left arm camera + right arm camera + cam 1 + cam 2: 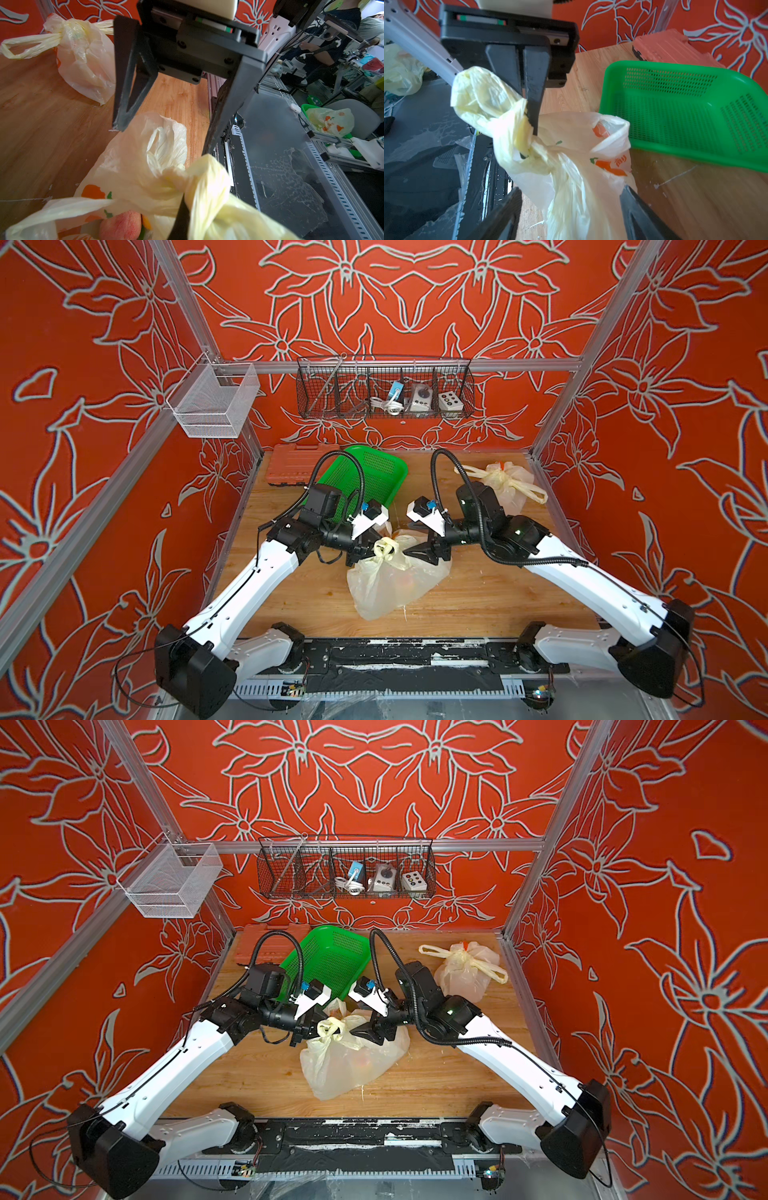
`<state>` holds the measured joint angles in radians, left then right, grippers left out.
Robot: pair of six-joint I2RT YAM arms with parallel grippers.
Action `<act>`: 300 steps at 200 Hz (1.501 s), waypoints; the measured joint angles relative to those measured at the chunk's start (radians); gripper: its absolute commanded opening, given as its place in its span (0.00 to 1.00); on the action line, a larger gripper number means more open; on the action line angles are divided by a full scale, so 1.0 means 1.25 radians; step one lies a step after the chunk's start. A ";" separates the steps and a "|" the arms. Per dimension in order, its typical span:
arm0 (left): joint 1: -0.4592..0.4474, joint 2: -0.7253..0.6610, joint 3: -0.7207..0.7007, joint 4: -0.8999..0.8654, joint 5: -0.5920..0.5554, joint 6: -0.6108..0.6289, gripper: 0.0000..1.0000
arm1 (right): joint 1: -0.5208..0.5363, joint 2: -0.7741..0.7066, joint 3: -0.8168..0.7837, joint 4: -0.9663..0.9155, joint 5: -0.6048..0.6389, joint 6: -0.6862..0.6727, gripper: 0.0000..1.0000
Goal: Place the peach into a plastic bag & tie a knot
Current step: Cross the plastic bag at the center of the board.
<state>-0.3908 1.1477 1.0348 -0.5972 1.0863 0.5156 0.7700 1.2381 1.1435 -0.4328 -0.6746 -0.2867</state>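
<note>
The bag's handle loops around the left gripper's fingers, so the robot's right gripper needs to pinch the twisted piece of plastic [394, 557] beside the handle's loop while the left gripper draws out.
A translucent yellowish plastic bag [395, 585] with orange print lies mid-table, its handles twisted into a knot [384, 549]. The peach [120, 226], pink and red, shows through the bag's wall. My left gripper [185, 207] is shut on a handle strip just beside the knot; from the right wrist its fingers [529, 93] are seen pressed together on that strip. My right gripper [571, 195] is open, its fingers [631, 199] standing wide on either side of the bag's other bunched handle without pinching it. In both top views the two grippers meet over the knot [328, 1029].
A second tied bag [503, 485] lies at the back right. A green perforated basket [370, 472] stands tilted behind the arms, with an orange case [291, 464] beside it. Wire baskets [384, 389] hang on the back wall. The wooden table's front edge [415, 635] meets a black rail.
</note>
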 measured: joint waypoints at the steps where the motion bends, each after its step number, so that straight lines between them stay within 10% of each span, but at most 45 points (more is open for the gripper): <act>1: 0.000 0.000 0.000 0.000 0.001 0.001 0.00 | 0.000 0.002 0.001 0.000 -0.002 -0.002 0.76; 68: 0.000 0.023 0.011 -0.025 0.048 0.031 0.00 | 0.000 0.128 0.060 -0.005 -0.153 -0.133 0.60; 129: 0.019 0.027 0.023 -0.001 0.026 0.027 0.00 | 0.002 0.139 0.043 0.036 -0.199 -0.052 0.00; 221: 0.060 -0.097 -0.103 0.183 0.004 -0.221 0.30 | 0.003 0.049 -0.116 0.335 -0.052 0.168 0.00; 300: 0.017 -0.151 -0.240 0.396 -0.052 -0.358 0.27 | 0.004 0.042 -0.134 0.432 0.011 0.327 0.00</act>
<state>-0.3698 0.9592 0.7349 -0.1028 1.0214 0.0681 0.7753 1.2903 0.9756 0.1074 -0.6613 0.1215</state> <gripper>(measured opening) 0.269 0.051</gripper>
